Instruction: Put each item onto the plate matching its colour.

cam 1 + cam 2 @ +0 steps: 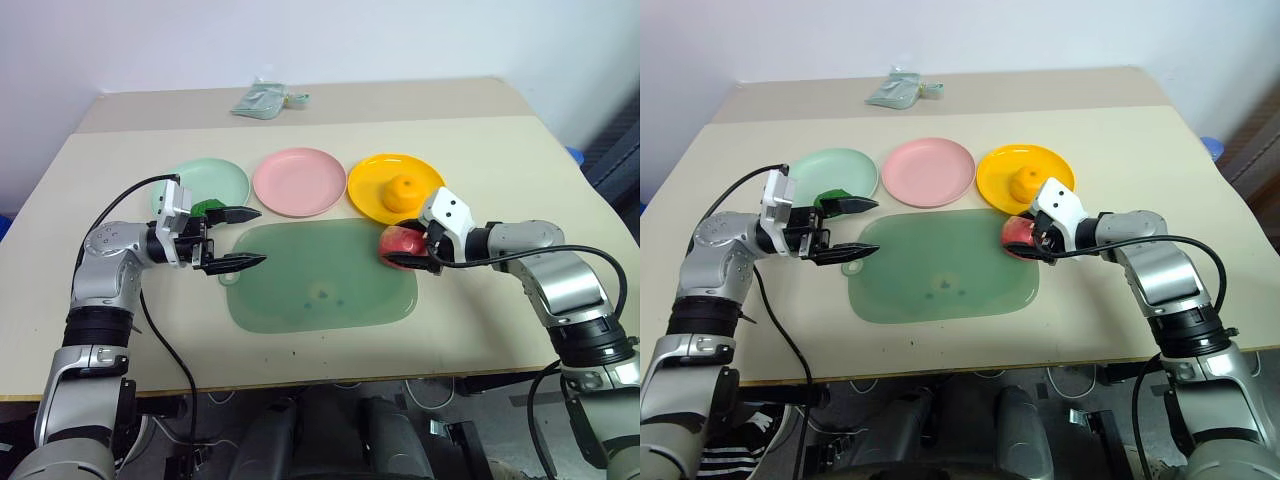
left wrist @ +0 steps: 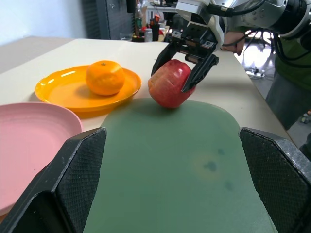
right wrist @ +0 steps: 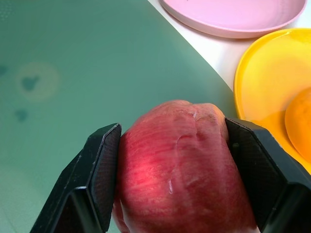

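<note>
My right gripper is going to release the peach-like fruit near the middle of the bare pink plate point(image 1: 306, 189), a little toward the green mat.
My right gripper point(image 1: 400, 248) is shut on the pink-red peach-like fruit point(image 3: 180, 165), one finger on each side, at the right edge of the green mat point(image 1: 320, 285) just in front of the yellow plate point(image 1: 372, 180). The round orange fruit point(image 1: 404, 190) lies on that yellow plate. The pink plate point(image 1: 299, 181) stands bare in the middle. My left gripper point(image 1: 262, 235) is open, pointing right over the mat's left end. The dark green fruit point(image 1: 209, 207) sits on the mint green plate point(image 1: 200, 178), partly hidden behind the left gripper's upper finger.
A pale green packet point(image 1: 262, 100) lies near the table's far edge. The three plates stand in a row behind the mat. Bare tabletop lies to the right of the yellow plate and in front of the mat.
</note>
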You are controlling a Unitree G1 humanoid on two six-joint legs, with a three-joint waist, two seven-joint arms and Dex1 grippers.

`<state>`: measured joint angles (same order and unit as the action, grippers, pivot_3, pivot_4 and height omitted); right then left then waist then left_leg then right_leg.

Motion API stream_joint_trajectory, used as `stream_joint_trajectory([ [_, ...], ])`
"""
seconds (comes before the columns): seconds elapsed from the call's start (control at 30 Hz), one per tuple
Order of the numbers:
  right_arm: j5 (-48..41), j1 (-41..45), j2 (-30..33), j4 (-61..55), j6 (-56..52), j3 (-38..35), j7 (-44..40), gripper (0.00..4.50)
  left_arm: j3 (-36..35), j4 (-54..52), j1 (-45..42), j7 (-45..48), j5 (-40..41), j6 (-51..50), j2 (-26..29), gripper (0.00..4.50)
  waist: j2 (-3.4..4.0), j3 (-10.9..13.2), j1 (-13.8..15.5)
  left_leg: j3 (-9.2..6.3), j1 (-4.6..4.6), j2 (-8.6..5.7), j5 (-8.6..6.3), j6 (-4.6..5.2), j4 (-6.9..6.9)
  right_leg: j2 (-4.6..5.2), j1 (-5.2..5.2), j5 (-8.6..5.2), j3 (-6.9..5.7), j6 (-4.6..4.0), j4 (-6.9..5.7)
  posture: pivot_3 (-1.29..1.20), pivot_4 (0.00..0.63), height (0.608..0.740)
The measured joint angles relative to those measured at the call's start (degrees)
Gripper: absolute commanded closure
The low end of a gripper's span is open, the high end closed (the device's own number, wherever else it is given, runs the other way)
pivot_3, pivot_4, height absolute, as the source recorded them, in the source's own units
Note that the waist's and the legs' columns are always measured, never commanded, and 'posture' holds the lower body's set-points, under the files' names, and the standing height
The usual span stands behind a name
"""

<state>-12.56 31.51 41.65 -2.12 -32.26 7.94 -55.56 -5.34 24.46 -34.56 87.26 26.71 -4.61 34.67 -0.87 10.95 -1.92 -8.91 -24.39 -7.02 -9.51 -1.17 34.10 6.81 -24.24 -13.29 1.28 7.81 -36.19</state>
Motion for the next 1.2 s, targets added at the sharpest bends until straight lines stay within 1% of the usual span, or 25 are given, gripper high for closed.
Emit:
stream_joint_trajectory([
  [0.1,-0.57,0.03,-0.49,-0.01,-0.82,-0.62,0.08,1.72,0.00,0.00,0.00,0.01,0.00,0.00,0.00,0.00,0.00,0.00,-0.02,0.00,0.00,0.00,0.00,0.00,0.00,0.00,-0.01,0.00,0.00,0.00,0.00,0.00,0.150,0.740],
  [0.17,-2.51,0.31,-2.15,0.09,-2.65,-2.17,0.66,1.72,-0.04,0.00,0.01,0.00,0.02,-0.04,0.02,0.00,0.00,0.00,-0.03,-0.01,-0.01,0.00,0.00,0.00,0.00,0.00,-0.02,0.00,0.00,0.00,-0.01,0.00,0.150,0.740],
  [0.3,-9.68,5.87,-8.66,-1.19,-7.55,-6.08,2.84,1.72,-0.15,0.39,-0.44,-1.71,-0.11,0.76,-0.07,0.00,0.06,0.04,-0.68,-0.02,-0.02,0.02,0.01,-0.01,-0.07,-0.02,-0.13,0.00,0.02,-0.01,-0.04,0.00,0.150,0.740],
  [0.37,-10.05,9.80,-10.89,-1.64,-7.26,-6.07,4.41,1.72,-0.32,3.04,-1.90,-4.77,-2.20,3.85,-0.05,0.00,0.05,0.03,-0.53,-0.04,-0.01,0.02,0.01,-0.01,-0.07,-0.03,-0.12,0.00,0.00,-0.01,-0.05,0.00,0.150,0.740],
  [0.43,-8.96,12.89,-14.57,-0.78,-5.04,-4.81,6.27,1.72,-0.51,6.49,-3.24,-8.74,-5.05,8.02,-0.06,0.00,0.04,0.03,-0.49,-0.03,-0.02,-0.01,0.01,-0.01,-0.07,-0.01,-0.10,0.01,0.01,-0.01,-0.03,0.00,0.150,0.740],
  [0.47,-8.06,14.41,-17.36,1.12,-3.65,-3.97,7.79,1.72,-0.58,7.96,-3.69,-10.45,-6.16,9.38,-0.07,0.00,0.03,0.02,-0.59,-0.02,-0.02,-0.01,0.01,-0.01,-0.06,-0.02,-0.10,0.01,0.01,0.00,-0.04,0.00,0.150,0.740],
  [0.57,-0.35,20.79,-25.82,12.48,4.31,1.23,15.33,1.72,-0.38,11.81,-5.37,-14.59,-9.05,12.70,-0.67,0.00,0.04,0.02,-0.69,-0.01,-0.01,-0.01,0.03,-0.05,-0.09,-0.03,-0.19,0.03,0.02,-0.02,-0.14,0.00,0.150,0.740],
  [0.67,8.54,25.94,-32.17,27.22,15.39,6.99,22.81,1.72,-0.26,13.33,-6.08,-16.48,-10.16,14.15,-1.02,0.00,0.04,0.02,-0.66,-0.02,-0.03,-0.04,0.03,-0.05,-0.15,-0.03,-0.22,0.03,0.03,-0.03,-0.16,0.00,0.150,0.740],
  [0.73,13.05,28.73,-35.77,37.58,22.41,8.98,27.52,1.72,-0.25,13.42,-6.09,-17.51,-10.52,14.22,-1.07,0.00,0.04,0.02,-0.62,-0.06,-0.04,-0.06,0.04,-0.06,-0.15,-0.03,-0.22,0.03,0.03,-0.03,-0.16,0.00,0.150,0.740],
  [0.83,17.72,32.98,-39.02,51.07,31.23,10.03,33.52,1.72,-0.26,12.77,-5.72,-19.20,-11.01,13.92,-1.05,0.00,0.04,0.03,-0.66,-0.14,-0.04,-0.07,0.06,-0.10,-0.16,-0.06,-0.23,0.03,0.02,-0.03,-0.17,0.00,0.150,0.740],
  [0.97,22.88,38.33,-39.26,63.22,39.11,10.74,39.94,1.72,-0.44,10.44,-3.81,-21.63,-11.05,12.79,-0.98,0.00,0.05,0.03,-0.88,-0.19,-0.02,-0.05,0.09,-0.15,-0.23,-0.14,-0.25,0.03,0.03,-0.05,-0.19,0.00,0.150,0.740],
  [1.03,23.76,39.14,-39.47,66.99,40.95,10.47,40.45,0.69,-0.49,9.77,-3.30,-22.47,-11.06,12.37,-0.96,0.00,0.05,0.03,-1.08,-0.22,-0.01,-0.04,0.11,-0.19,-0.26,-0.16,-0.27,0.02,0.03,-0.06,-0.23,0.00,0.150,0.740],
  [1.1,23.21,39.12,-40.14,69.88,41.38,8.89,38.72,0.06,-0.54,8.84,-2.97,-22.89,-11.05,12.28,-0.89,0.00,0.05,0.03,-1.41,-0.23,-0.01,-0.05,0.12,-0.19,-0.26,-0.16,-0.27,0.03,0.03,-0.06,-0.24,0.00,0.150,0.740],
  [1.2,25.29,39.06,-40.48,71.76,43.11,9.33,39.42,0.06,-0.59,8.18,-2.70,-23.12,-11.00,12.15,-0.87,0.00,0.07,0.04,-2.11,-0.25,-0.02,-0.05,0.13,-0.21,-0.29,-0.16,-0.32,0.02,0.03,-0.07,-0.30,0.00,0.150,0.740],
])
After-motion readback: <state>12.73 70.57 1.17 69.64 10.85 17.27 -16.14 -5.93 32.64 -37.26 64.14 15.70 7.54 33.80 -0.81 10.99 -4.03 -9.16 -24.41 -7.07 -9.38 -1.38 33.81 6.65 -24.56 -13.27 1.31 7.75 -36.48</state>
